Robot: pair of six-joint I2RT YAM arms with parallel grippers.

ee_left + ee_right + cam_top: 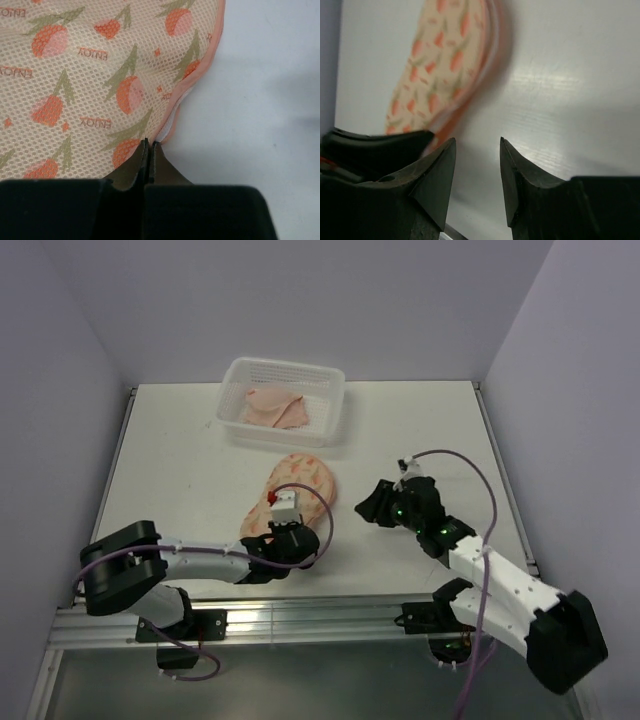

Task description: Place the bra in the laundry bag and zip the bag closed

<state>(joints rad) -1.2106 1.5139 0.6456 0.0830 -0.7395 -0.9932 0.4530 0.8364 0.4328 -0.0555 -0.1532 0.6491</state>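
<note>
My left gripper needs to pull the laundry bag straight before folding its cover open by its rim point(174, 104), because the bag lies slanted with its cover shut.
The peach laundry bag point(300, 485) with orange print lies closed and flat in the middle of the table. It fills the left wrist view point(90, 80) and shows blurred in the right wrist view point(440, 65). The pale pink bra point(276, 408) lies inside the white mesh basket point(335, 390) at the back. My left gripper point(303, 538) is at the bag's near right rim, its jaws pinched together on the rim's edge point(150, 142). My right gripper point(372, 502) is open and empty just right of the bag, low over the bare table point(477, 142).
The white table point(180, 470) has purple walls at the back and both sides. The basket stands at the back centre, just behind the bag. A metal rail point(300, 615) runs along the near edge.
</note>
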